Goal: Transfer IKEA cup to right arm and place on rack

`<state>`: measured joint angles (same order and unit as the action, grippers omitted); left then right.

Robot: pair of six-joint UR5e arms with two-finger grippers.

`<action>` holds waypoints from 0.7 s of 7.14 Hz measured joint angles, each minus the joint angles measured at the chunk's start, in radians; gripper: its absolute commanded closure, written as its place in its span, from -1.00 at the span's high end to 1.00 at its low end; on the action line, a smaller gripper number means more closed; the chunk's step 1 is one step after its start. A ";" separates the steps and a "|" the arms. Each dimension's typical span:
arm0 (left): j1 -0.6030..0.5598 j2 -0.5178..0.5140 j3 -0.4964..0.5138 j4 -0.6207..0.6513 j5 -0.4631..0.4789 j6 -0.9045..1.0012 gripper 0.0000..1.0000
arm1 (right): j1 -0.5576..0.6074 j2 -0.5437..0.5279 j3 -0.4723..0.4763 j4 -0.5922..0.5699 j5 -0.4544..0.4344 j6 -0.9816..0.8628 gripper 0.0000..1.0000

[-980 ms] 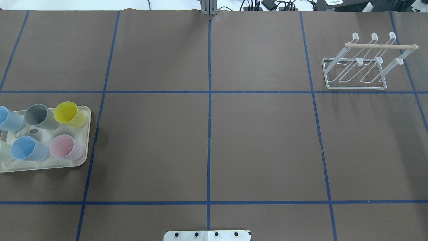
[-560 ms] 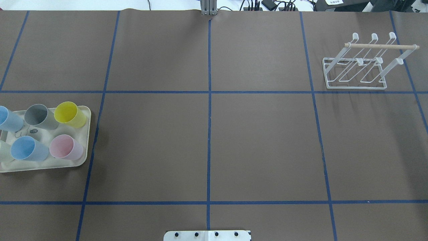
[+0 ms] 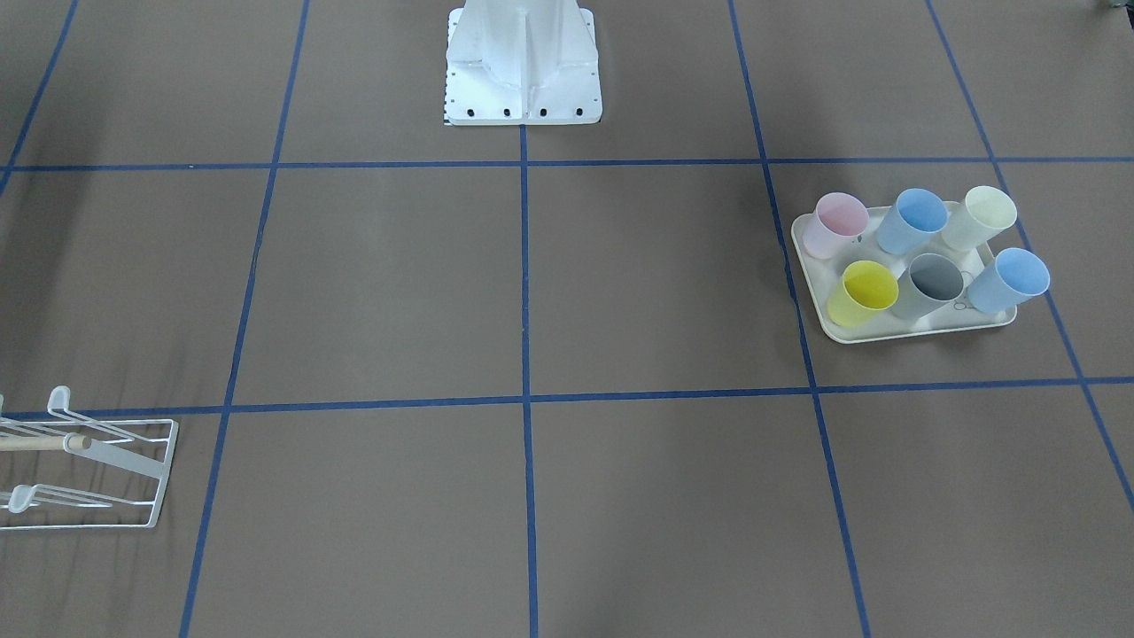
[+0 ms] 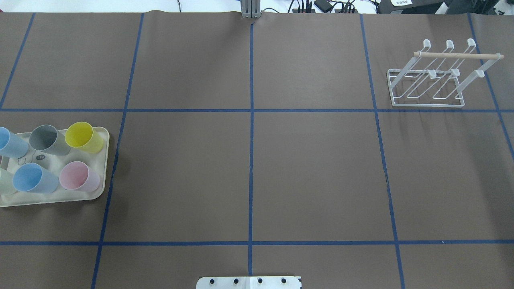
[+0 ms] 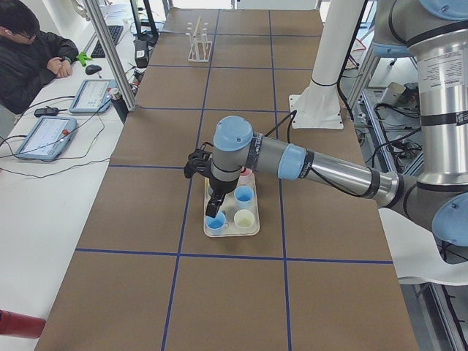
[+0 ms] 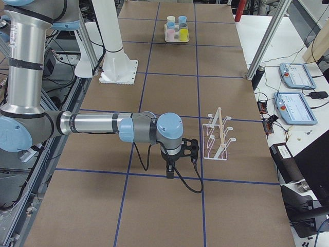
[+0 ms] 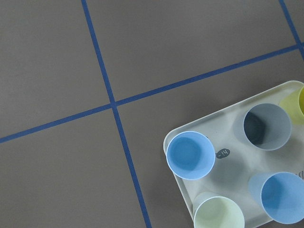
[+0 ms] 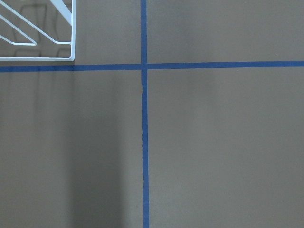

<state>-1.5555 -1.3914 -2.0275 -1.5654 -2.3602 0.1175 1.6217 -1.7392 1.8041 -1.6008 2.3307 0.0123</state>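
The blue cup is at the tray's outer corner, beside the grey cup. Next, my left gripper will grab the outer side of the rim (image 3: pixel 1044 287) (image 7: pixel 169 146) of that blue cup.
Several plastic cups stand upright on a cream tray (image 4: pixel 105 176) at the table's left: yellow (image 4: pixel 82 135), grey (image 4: pixel 47 139), pink (image 4: pixel 77 176) and blue (image 4: pixel 33 178) among them. The left wrist view looks down on a blue cup (image 7: pixel 190 154), a grey cup (image 7: pixel 266 127) and a pale green cup (image 7: pixel 218 216). The left gripper (image 5: pixel 214 210) hangs open above the tray's outer end. The white wire rack (image 4: pixel 437 76) with a wooden bar stands far right. The right gripper (image 6: pixel 169 172) hangs beside the rack (image 6: pixel 218 136); I cannot tell its state.
The robot's white base (image 3: pixel 523 71) stands at the middle of the near edge. Blue tape lines divide the brown table. An operator (image 5: pixel 29 58) sits by tablets (image 5: pixel 47 135) beyond the far edge. A rack corner (image 8: pixel 38 28) shows in the right wrist view.
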 measured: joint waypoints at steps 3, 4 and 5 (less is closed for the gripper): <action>0.000 -0.024 0.003 -0.002 -0.005 -0.004 1.00 | -0.002 0.007 0.012 0.018 -0.011 0.009 0.99; 0.000 -0.030 0.006 -0.002 -0.006 -0.003 1.00 | -0.002 0.009 0.039 0.022 -0.008 0.010 0.99; 0.000 -0.037 0.009 -0.003 -0.005 -0.003 1.00 | -0.001 0.011 0.082 0.030 -0.006 0.010 0.99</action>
<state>-1.5554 -1.4286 -2.0186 -1.5681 -2.3651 0.1142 1.6204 -1.7283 1.8856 -1.5711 2.3248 0.0221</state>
